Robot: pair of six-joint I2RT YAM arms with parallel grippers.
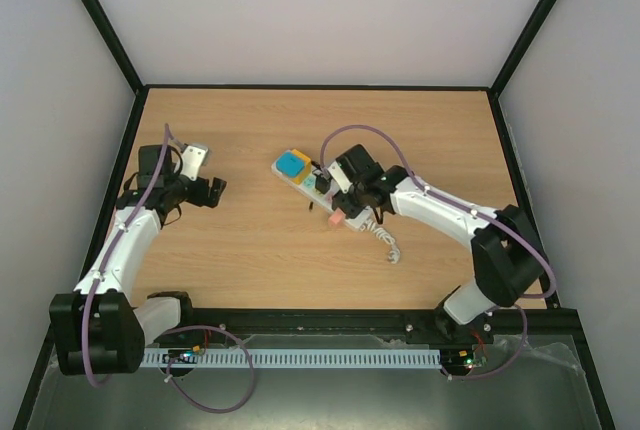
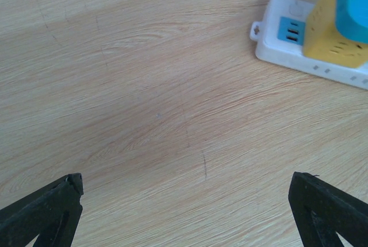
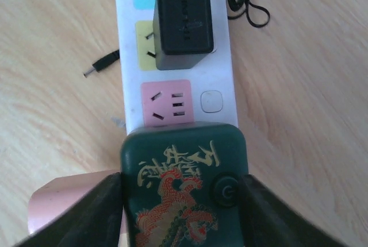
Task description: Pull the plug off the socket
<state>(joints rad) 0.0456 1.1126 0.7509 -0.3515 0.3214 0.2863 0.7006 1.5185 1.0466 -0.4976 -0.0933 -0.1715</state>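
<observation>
The pink piece beside the green plug is crowded by my right gripper, so that gripper should take the plug's other sides (image 3: 183, 129) and leave the pink piece to my left gripper.
The socket, a white power strip (image 1: 312, 183) with pastel outlet faces, lies slanted mid-table. In the right wrist view the strip (image 3: 221, 69) runs away from me. A dark green plug (image 3: 184, 184) with a gold and red dragon print sits over its near end. My right gripper (image 3: 183, 209) is shut on this plug, one finger on each side. I cannot tell whether the plug is still seated. My left gripper (image 1: 207, 190) is open and empty, well left of the strip, and its fingers (image 2: 46, 212) hang over bare wood.
A black adapter (image 3: 183, 23) sits in the yellow outlet, with its thin black cord and barrel jack (image 3: 102, 65) beside the strip. A yellow and blue plug (image 1: 293, 163) fills the far end. The coiled white cord (image 1: 386, 240) trails toward me. A pink piece (image 1: 335, 218) lies beside the strip.
</observation>
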